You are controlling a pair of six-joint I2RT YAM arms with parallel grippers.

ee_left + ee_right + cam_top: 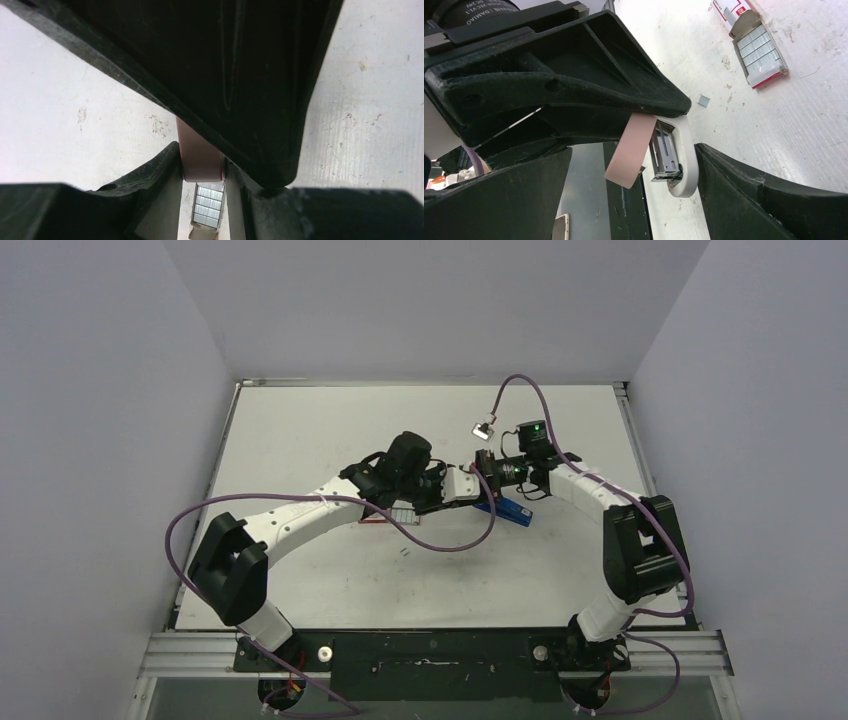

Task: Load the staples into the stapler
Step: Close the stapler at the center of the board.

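Note:
I will release the pink and white stapler with my left gripper on the white table (437, 536) by the staples box's corner, near the loose staple.
A blue object (508, 510) lies at mid table under both grippers. In the right wrist view the pink and white stapler's open silvery magazine (665, 152) sits in a white oval end (687, 172). The staples (759, 50) lie as silvery strips in their open red-and-white box, which also shows in the top view (388, 517) and the left wrist view (209, 206). My left gripper (447, 490) is shut on the stapler's pink part (200, 155), whose end hangs beside the magazine (631, 150). My right gripper (633, 148) is open, jaws wide apart around the stapler's end.
A small loose staple piece (704, 100) lies on the white table between box and stapler. Purple cables loop over the table (450, 545). Grey walls close in the left, right and back. A large black shape (225, 75) fills the top of the left wrist view.

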